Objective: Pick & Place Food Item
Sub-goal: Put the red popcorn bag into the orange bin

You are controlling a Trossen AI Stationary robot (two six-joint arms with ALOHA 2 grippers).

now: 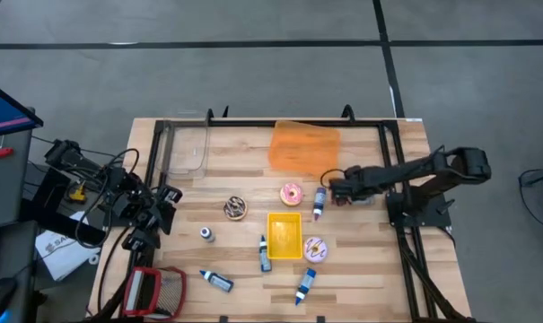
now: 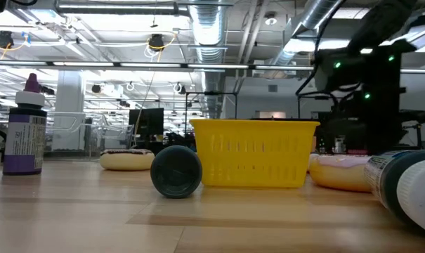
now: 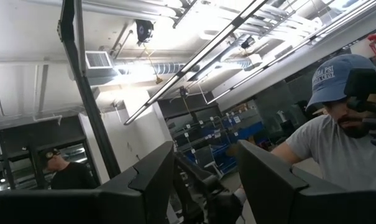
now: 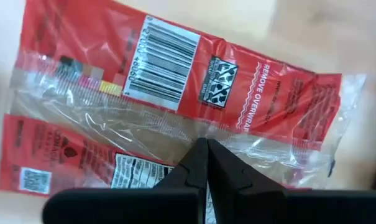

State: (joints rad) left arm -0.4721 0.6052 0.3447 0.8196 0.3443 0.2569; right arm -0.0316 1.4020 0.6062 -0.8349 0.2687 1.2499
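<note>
My right gripper will open, lift off, turn the wrist and pinch across the packet's width (image 4: 262, 148), because its fingers meet lengthwise on the clear middle part of the flat packet.
A red food packet (image 4: 175, 93) with a barcode and a clear strip along its middle fills the right wrist view. My right gripper (image 4: 206, 152) is shut at that strip; from above it stands at the table's right middle (image 1: 336, 192), with a bit of red packet (image 1: 347, 200) under it. The yellow basket (image 1: 284, 235) stands on the table at centre. My left gripper (image 3: 206, 180) waits at the left edge (image 1: 168, 199), open, tipped up toward the ceiling and holding nothing. My right gripper pinches the packet's clear middle strip (image 4: 194, 134) between its two fingertips. The fingers come from above, pointing steeply down, onto the packet's printed back. The packet spreads out flat below them; whether it is clear of the table does not show.
Around the basket lie a pink donut (image 1: 292, 193), a sprinkled donut (image 1: 315, 248) and a chocolate donut (image 1: 236, 208), with several small bottles (image 1: 318, 205). An orange bag (image 1: 304, 146) and a clear box (image 1: 188, 148) sit at the far side. A person (image 3: 343, 130) is beyond the table.
</note>
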